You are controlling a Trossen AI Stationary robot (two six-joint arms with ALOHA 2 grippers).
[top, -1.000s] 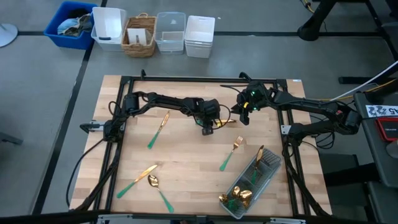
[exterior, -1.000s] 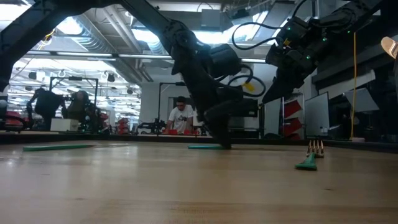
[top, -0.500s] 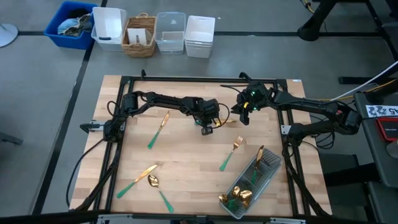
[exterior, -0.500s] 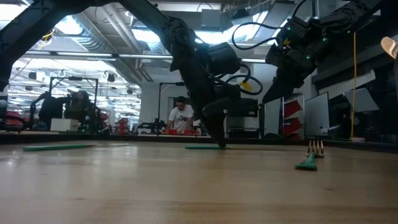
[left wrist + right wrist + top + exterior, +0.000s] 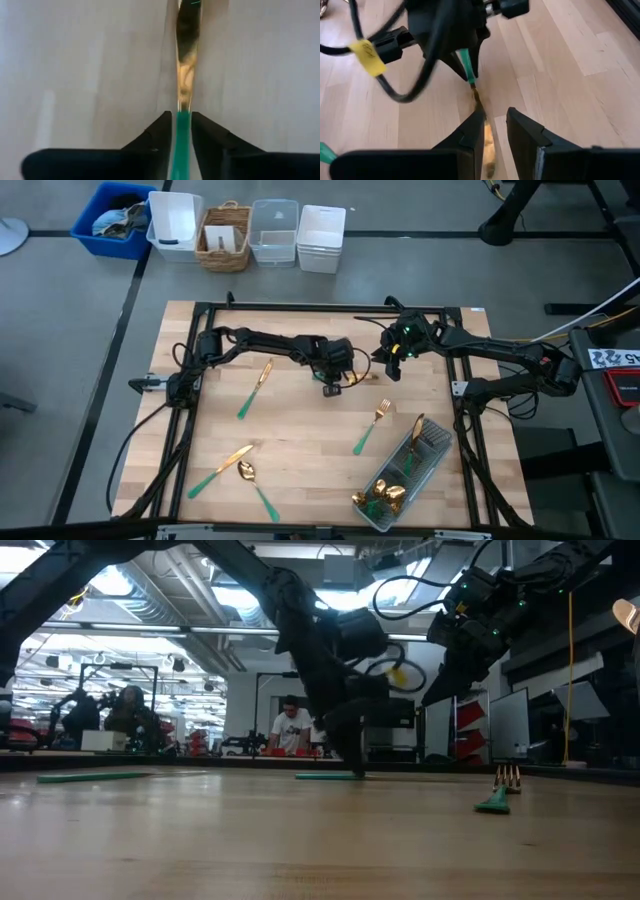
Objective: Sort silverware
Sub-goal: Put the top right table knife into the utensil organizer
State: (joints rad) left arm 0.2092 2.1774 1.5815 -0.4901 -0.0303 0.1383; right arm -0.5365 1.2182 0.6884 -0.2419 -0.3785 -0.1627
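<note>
Next, my left gripper takes the knife where the gold blade begins (image 5: 184, 106) and hands it over blade first, because the tray is closer to my right gripper.
My left gripper (image 5: 334, 387) stands at the table's middle, shut on a knife with a teal handle and a slim gold blade (image 5: 361, 377) that points toward the table's right. My right gripper (image 5: 392, 372) hovers just right of the blade, open, with nothing between its fingers (image 5: 495, 122). Loose silverware lies flat on the wood: a knife (image 5: 255, 388) at the left, a fork (image 5: 371, 426) at the right, and a knife (image 5: 226, 468) and a spoon (image 5: 256, 486) near the front. The clear tray (image 5: 432, 442) holds several pieces. My left gripper pinches the knife's teal handle (image 5: 181, 131) between its two fingers, right beside where the gold blade begins. The fingers slant down from the table's left. The knife runs on away from them, about level and low over the wood (image 5: 322, 776). I cannot tell whether it is clear of the table.
A black frame (image 5: 300, 308) rims the wooden table. Beyond the far edge stand a blue bin (image 5: 112, 218), a wicker basket (image 5: 224, 237) and white and clear containers (image 5: 320, 238). A person (image 5: 292, 727) sits far off in the room.
My left gripper has shut on the knife's handle. The handle has slid a little toward the table's left.
</note>
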